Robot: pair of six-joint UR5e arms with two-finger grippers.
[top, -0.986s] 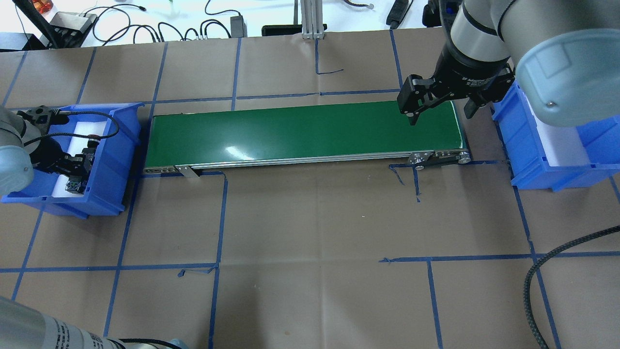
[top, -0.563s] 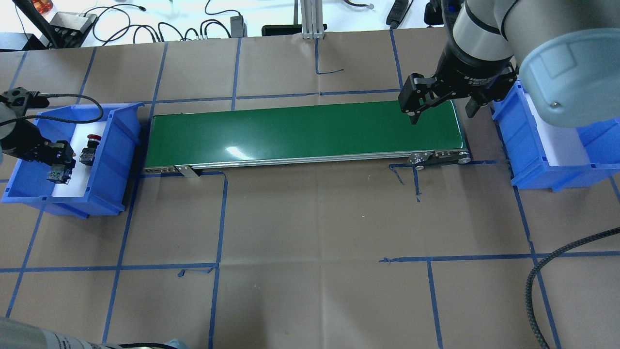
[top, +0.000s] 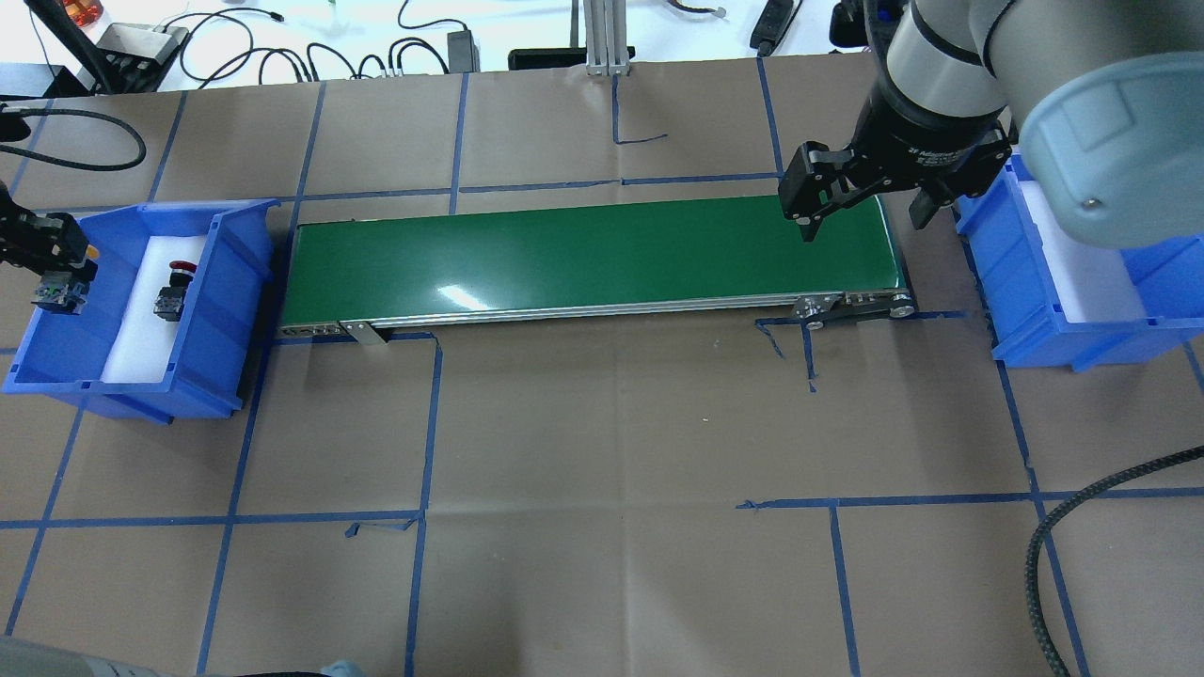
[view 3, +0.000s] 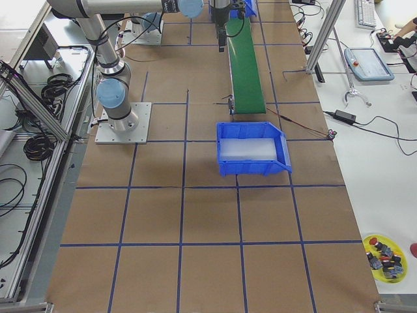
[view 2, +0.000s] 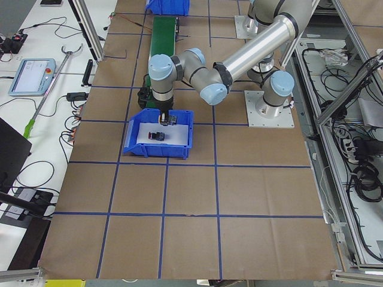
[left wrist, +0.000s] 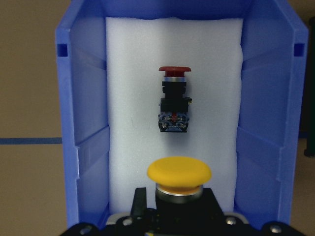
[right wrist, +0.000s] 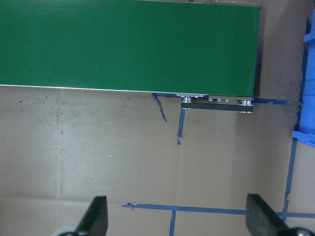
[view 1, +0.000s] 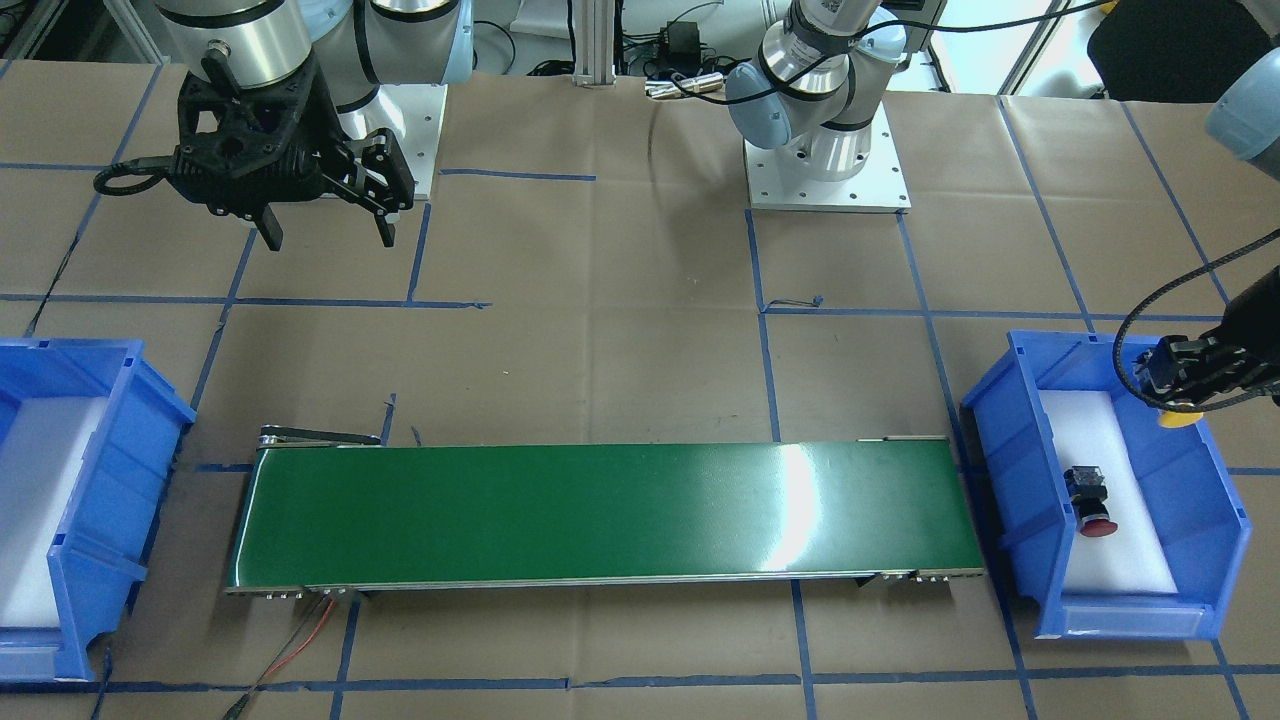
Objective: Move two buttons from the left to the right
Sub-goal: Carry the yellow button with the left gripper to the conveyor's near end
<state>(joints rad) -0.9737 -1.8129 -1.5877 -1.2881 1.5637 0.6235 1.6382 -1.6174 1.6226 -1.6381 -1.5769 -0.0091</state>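
Observation:
The robot's left gripper needs to set the yellow button down on the green conveyor belt point(view 1: 852, 508) close to the red button's bin. The yellow button is lifted above the white foam in that bin.
The yellow button point(left wrist: 179, 172) is held in my shut left gripper point(top: 55, 256), lifted over the left blue bin point(top: 235, 282). Its yellow cap shows in the overhead view point(top: 91, 252) and in the front view point(view 1: 1180, 416). The red button point(top: 172, 287) lies on its side on the white foam in that bin; it also shows in the left wrist view point(left wrist: 174, 105) and the front view point(view 1: 1090, 500). My right gripper point(top: 861, 221) is open and empty, above the right end of the green conveyor belt point(top: 593, 254).
The right blue bin point(top: 1025, 282) with a white foam liner stands just past the conveyor's right end. Cables and devices lie along the table's far edge. A yellow dish of spare parts point(view 3: 384, 254) sits off the table.
My left gripper has moved up out of the bin with the yellow button, uncovering the red button on the foam. My right gripper has hardly moved.

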